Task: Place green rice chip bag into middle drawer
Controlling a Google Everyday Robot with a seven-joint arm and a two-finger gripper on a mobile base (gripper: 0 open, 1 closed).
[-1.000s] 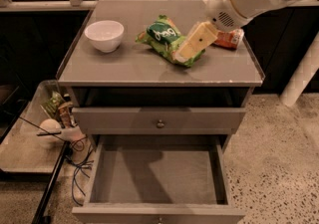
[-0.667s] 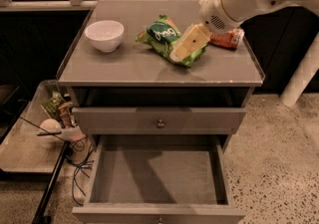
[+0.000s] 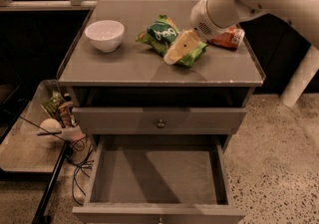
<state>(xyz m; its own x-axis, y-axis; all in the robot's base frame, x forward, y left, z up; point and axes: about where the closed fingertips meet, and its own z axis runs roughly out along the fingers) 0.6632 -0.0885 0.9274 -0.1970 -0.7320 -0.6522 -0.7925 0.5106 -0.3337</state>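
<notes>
I will next move my gripper to the middle [image 3: 173,38] of the green rice chip bag and close it there, between the two ends of the bag.
The green rice chip bag [image 3: 163,33] lies crinkled on the cabinet top [image 3: 124,63], right of centre. My gripper [image 3: 179,48] is down over the bag's right end, and green foil shows beside and under it. The white arm reaches in from the upper right. The middle drawer [image 3: 157,173] is pulled out below the cabinet front, with a bare grey floor and low side walls.
A white bowl [image 3: 104,34] stands at the left of the top. An orange-red item [image 3: 228,38] lies behind the arm at the right. A shut drawer panel with a round silver knob [image 3: 160,124] sits above the open drawer. Clutter sits in a clear bin and cables [image 3: 62,118] trail down to the floor at the left.
The arm has moved left and down, bringing the gripper further onto the bag's right end. The bag, the bowl and the drawer have not moved.
</notes>
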